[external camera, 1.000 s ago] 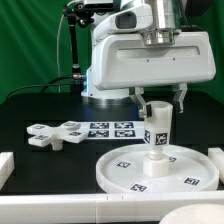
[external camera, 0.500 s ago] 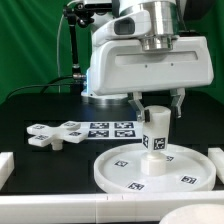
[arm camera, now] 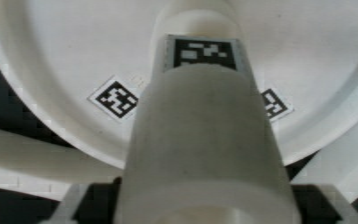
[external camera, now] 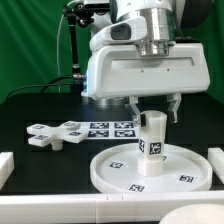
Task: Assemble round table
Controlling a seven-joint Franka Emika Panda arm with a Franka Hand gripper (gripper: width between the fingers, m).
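The leg stands upright in my gripper over the middle of the disc, so next I open my gripper, rise clear and take the upright leg's top [external camera: 154,119] before turning it.
The large rimmed round disc [external camera: 155,170] lies flat on the black table toward the exterior view's right. My gripper [external camera: 152,112] is shut on the top of the short thick cylinder leg [external camera: 151,138] and holds it upright over the disc's middle, its lower end at or just above the disc; contact cannot be told. In the wrist view the leg [arm camera: 202,130] fills the centre, with the disc [arm camera: 69,60] behind it. The cross-shaped four-armed piece [external camera: 57,133] lies on the table at the exterior view's left.
The marker board [external camera: 108,129] lies flat between the cross-shaped piece and the disc. White blocks stand at the front left [external camera: 5,166] and front right [external camera: 215,160]. A low white rail [external camera: 110,207] runs along the front edge.
The gripper with the leg has moved down and a little toward the exterior view's left, and the disc has shifted left along with the leg.
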